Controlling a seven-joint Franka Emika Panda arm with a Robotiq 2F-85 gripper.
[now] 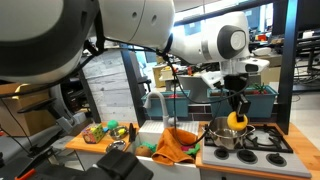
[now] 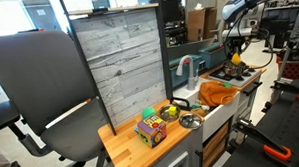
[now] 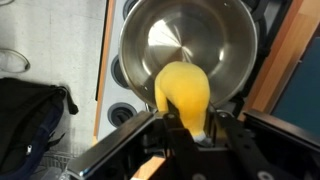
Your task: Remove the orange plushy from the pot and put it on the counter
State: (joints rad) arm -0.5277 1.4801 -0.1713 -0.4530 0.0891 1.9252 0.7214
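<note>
I need to let go of the orange-yellow plushy at the sink edge (image 1: 193,129) between the orange cloth and the steel pot.
The orange-yellow plushy (image 3: 184,92) hangs from my gripper (image 3: 190,132), whose fingers are shut on its upper end. It is lifted above the steel pot (image 3: 180,40), which sits on the stove directly below. In an exterior view the plushy (image 1: 237,120) hangs under the gripper (image 1: 238,108) just above the pot (image 1: 226,132). In the other exterior view the gripper (image 2: 236,56) and plushy (image 2: 236,60) are small at the far end of the counter.
The pot stands on a light grey gas stove (image 1: 262,142). An orange cloth (image 1: 176,146) drapes over the sink edge beside a faucet (image 1: 156,100). Toys and bowls (image 2: 156,125) lie on the wooden counter (image 2: 132,149). A large chair (image 2: 35,87) stands nearby.
</note>
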